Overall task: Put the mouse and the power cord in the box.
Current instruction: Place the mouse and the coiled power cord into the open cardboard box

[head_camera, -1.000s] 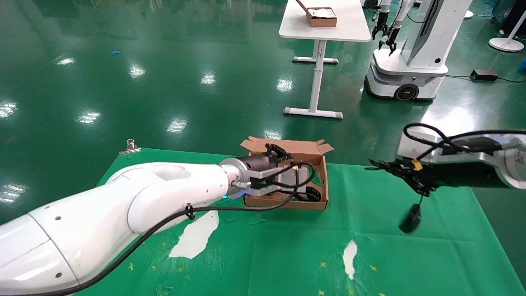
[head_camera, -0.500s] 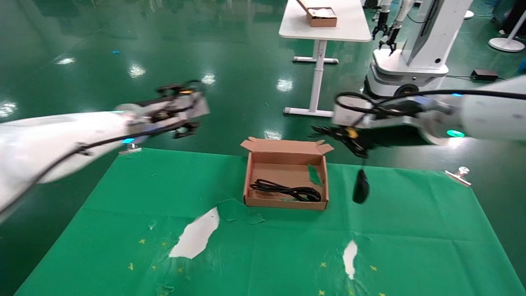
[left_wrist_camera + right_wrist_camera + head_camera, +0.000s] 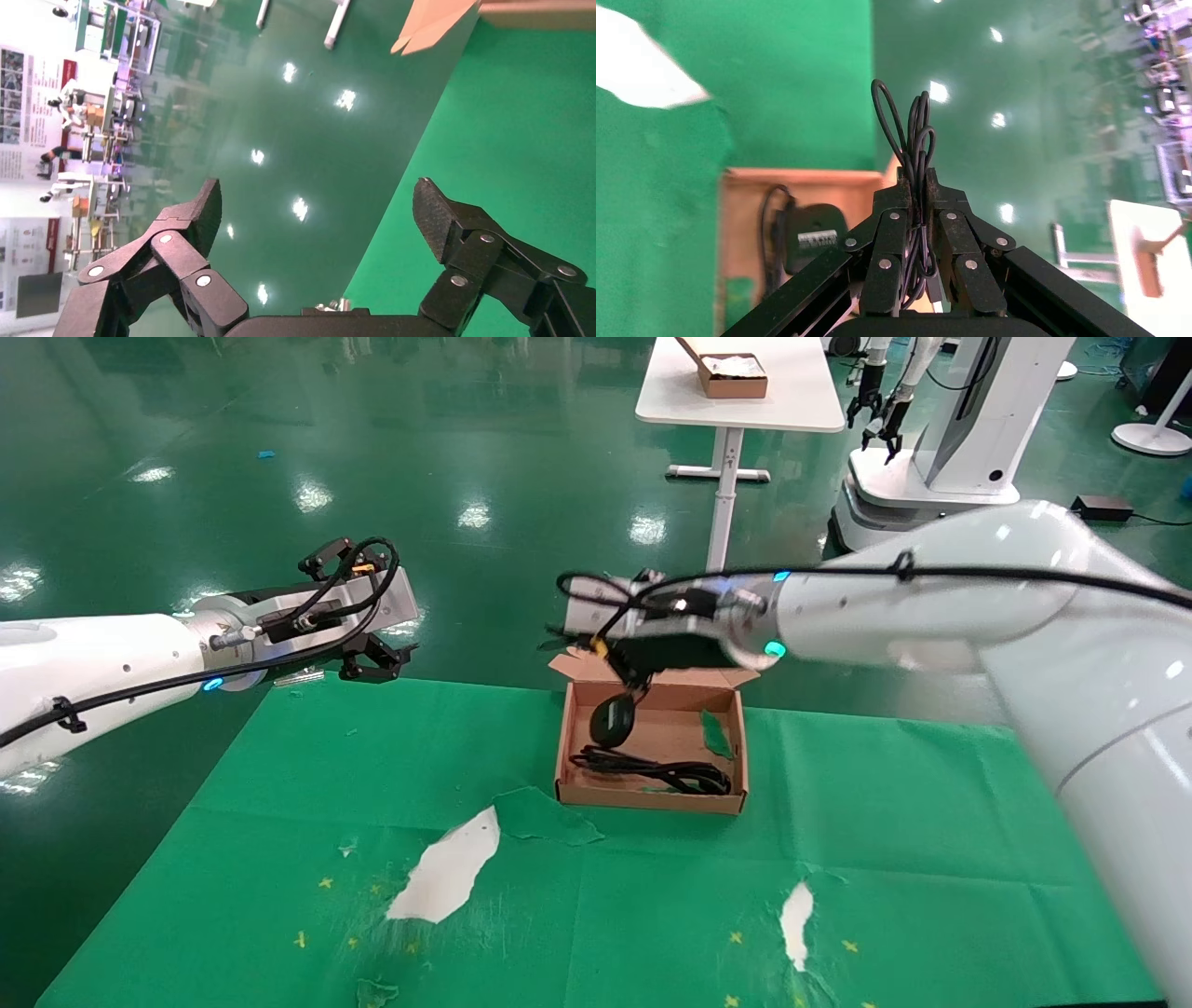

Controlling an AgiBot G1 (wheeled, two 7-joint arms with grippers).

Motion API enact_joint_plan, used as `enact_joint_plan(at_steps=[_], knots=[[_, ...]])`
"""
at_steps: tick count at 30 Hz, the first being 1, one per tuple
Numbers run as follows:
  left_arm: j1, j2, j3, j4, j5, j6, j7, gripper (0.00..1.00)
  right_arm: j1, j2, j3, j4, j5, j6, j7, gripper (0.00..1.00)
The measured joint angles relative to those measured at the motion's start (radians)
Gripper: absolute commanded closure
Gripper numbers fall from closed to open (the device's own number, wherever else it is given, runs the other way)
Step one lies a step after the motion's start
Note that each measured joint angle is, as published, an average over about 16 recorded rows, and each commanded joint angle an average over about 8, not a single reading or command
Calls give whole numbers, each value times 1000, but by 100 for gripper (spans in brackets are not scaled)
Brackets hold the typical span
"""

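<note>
The mouse and its cable will be released from my right gripper on the box's bottom, behind the coiled power cord [image 3: 643, 738] [image 3: 824, 281].
The box [image 3: 651, 799] stands on the green cloth at the table's far middle, with the power cord [image 3: 652, 768] lying coiled along its near side. My right gripper [image 3: 626, 671] hovers over the box's far edge, shut on the bundled loops of the mouse's thin cable [image 3: 912, 126]. The mouse [image 3: 612, 720] dangles below it, inside the box's outline and just above the floor. In the right wrist view my right gripper [image 3: 918, 184] pinches the loops, with the mouse [image 3: 810, 235] and the box [image 3: 743, 232] beyond. My left gripper [image 3: 368, 658] [image 3: 320, 203] hangs open and empty off the table's far left edge.
The cloth has white torn patches [image 3: 447, 868] [image 3: 793, 915] and a lifted green flap [image 3: 545, 817] near the box's front. Behind the table is green floor, a white table [image 3: 736, 402] carrying a small box [image 3: 731, 376], and another robot [image 3: 931, 458].
My left arm pulled out of the box and swung back to the far left, leaving the power cord inside. My right arm carried the dangling mouse from the right side to over the box.
</note>
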Motion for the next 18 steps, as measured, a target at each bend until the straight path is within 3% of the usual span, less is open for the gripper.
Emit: enact_joint_plan(at_steps=[5, 13, 18], knots=[[-1, -6, 4, -15, 27, 0, -34, 0, -20, -14, -80, -57, 72, 34, 12, 97], [-1, -11, 8, -28, 52, 1, -64, 0, -40, -17, -167, -116, 120, 60, 78, 0], [-2, -12, 8, -31, 56, 1, -67, 0, -42, -18, -177, -127, 126, 66, 88, 0]])
